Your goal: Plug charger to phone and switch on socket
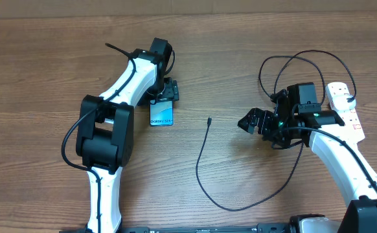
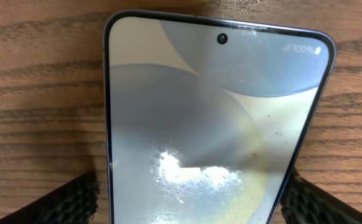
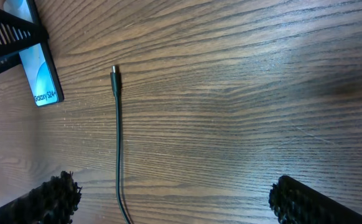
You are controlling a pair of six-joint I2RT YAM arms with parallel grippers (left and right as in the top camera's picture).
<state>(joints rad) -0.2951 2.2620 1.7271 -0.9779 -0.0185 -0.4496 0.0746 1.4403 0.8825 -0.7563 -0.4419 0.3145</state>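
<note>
I need to close my left gripper next, as the phone sits loose and crooked between its open fingers, to straighten the phone and grip both of the phone's long sides point(image 2: 293, 158) before I plug in the charger.
The phone point(image 1: 162, 114) lies flat on the wooden table with its light blue screen up, and it fills the left wrist view point(image 2: 212, 124). My left gripper point(image 1: 164, 100) sits low over its far end, open, one pad on each long side and a thin gap showing at the left pad point(image 2: 66, 202). The charger point(image 1: 201, 162) is a thin black cable whose plug tip point(image 3: 114, 74) lies free on the table, pointing toward the far edge. My right gripper point(image 1: 248, 122) hovers open to the right of that tip with nothing between its fingers. The white socket point(image 1: 344, 103) lies at the far right.
The black cable loops toward the front edge point(image 1: 240, 208), then back up past the right arm in coils point(image 1: 292, 65) near the power strip. In the right wrist view the cable point(image 3: 119, 162) runs just inside the left finger point(image 3: 53, 199).
</note>
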